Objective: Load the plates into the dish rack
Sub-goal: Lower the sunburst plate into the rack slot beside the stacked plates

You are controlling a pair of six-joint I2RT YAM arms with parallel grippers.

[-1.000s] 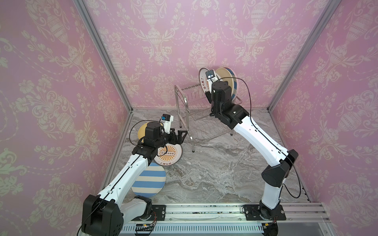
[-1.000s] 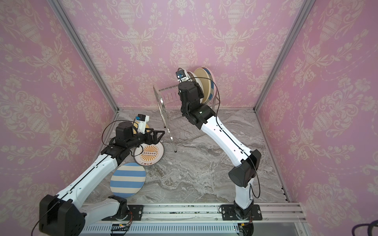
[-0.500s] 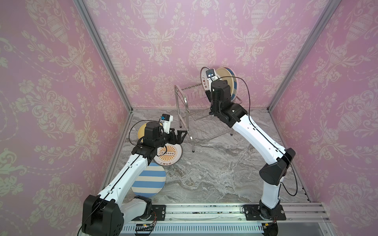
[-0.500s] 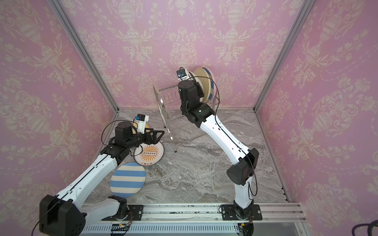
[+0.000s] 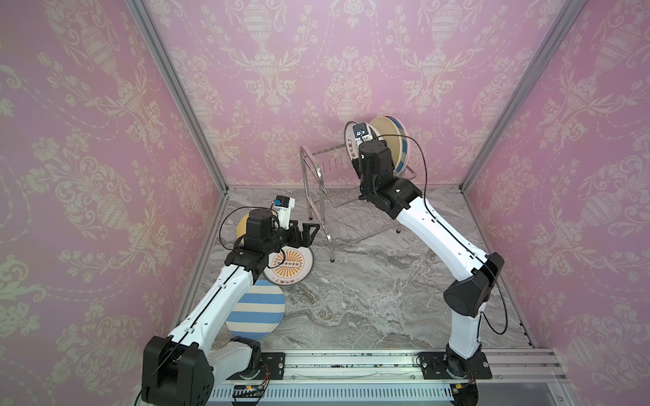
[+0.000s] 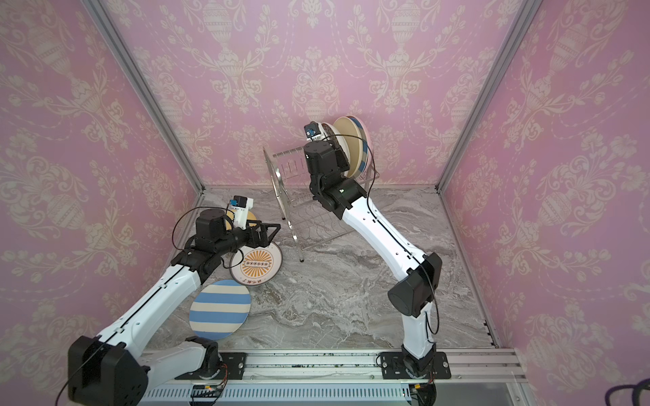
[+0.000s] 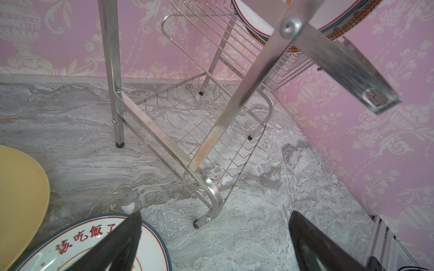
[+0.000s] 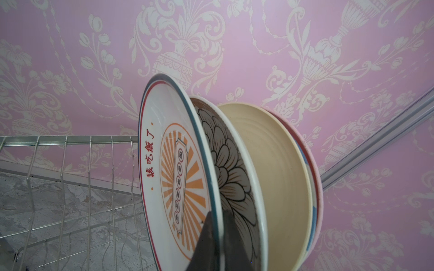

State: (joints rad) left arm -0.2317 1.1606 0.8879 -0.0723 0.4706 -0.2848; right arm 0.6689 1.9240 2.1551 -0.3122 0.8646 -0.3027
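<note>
My right gripper is going to let go of the sunburst plate so that it sits against the black-petal plate on the dish rack's upper level [image 5: 363,154] [image 8: 223,187]. The sunburst plate is now held upright beside that one.
The dish rack [image 5: 326,225] [image 7: 110,70] stands at the back of the marble table. Its upper tier holds several plates on edge: black-petal [image 8: 230,164], beige [image 8: 277,176], then a blue-striped and a pink rim behind. My right gripper [image 8: 218,213] is shut on the rim of a sunburst plate [image 8: 173,169], upright beside the black-petal one. A second sunburst plate [image 5: 288,265], a blue-striped plate [image 5: 256,309] and a yellow plate [image 5: 242,225] lie flat on the table. My left gripper [image 7: 215,215] [image 5: 309,230] hangs open over the flat sunburst plate's far edge, near a rack foot.
Pink patterned walls with aluminium corner posts [image 5: 176,95] close in three sides. The arms' mounting rail [image 5: 351,365] runs along the front edge. The rack's lower shelf [image 7: 187,122] holds nothing. Bare marble [image 5: 369,298] lies between the two arms.
My right arm has shifted slightly left with the sunburst plate still in its grip. The left arm has shifted slightly left, and the flat plates have not moved.
</note>
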